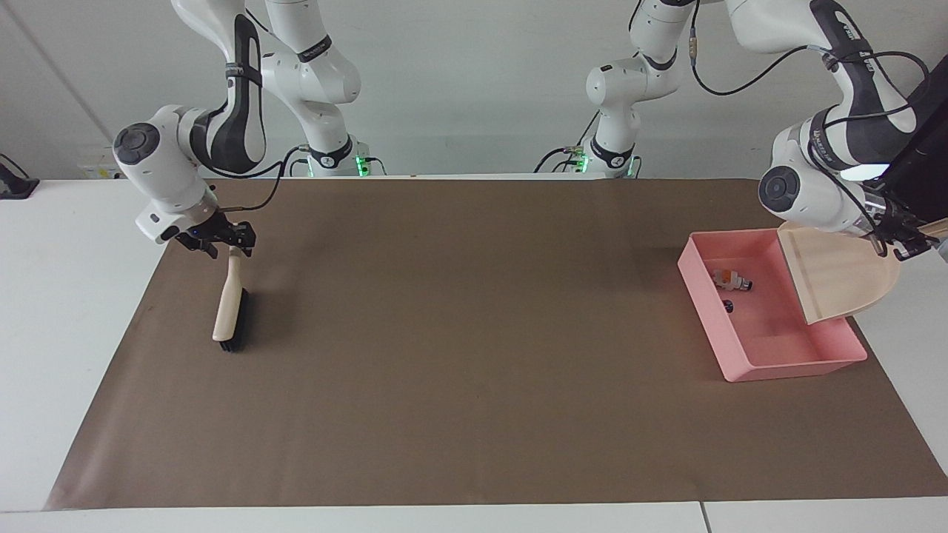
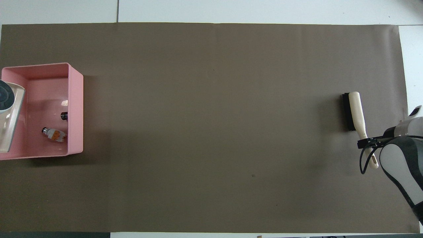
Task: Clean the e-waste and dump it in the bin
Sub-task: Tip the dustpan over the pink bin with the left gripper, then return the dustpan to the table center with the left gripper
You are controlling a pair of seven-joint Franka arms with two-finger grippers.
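Note:
My left gripper is to let go of the beige dustpan, which will then rest on the brown mat [image 2: 161,135] between bin and brush, nearer the bin.
The e-waste lies in the pink bin [image 1: 792,364] at the left arm's end of the mat. The white cylinder [image 1: 732,280] and the stubby dark cylinder [image 1: 728,304] rest on its floor. In the overhead view the white one [image 2: 54,134] and the dark one [image 2: 63,116] lie by the bin's [image 2: 75,109] wall. My left gripper [image 1: 907,246] is shut on the handle of the beige dustpan [image 1: 840,277]. The pan is tilted steeply over the bin and is empty. My right gripper [image 1: 235,250] is open around the handle of the beige brush [image 1: 229,311].
The brush's black bristles touch the brown mat [image 1: 474,355] near the right arm's end. In the overhead view the brush [image 2: 353,110] lies close to the mat's edge. White table [image 1: 67,311] surrounds the mat.

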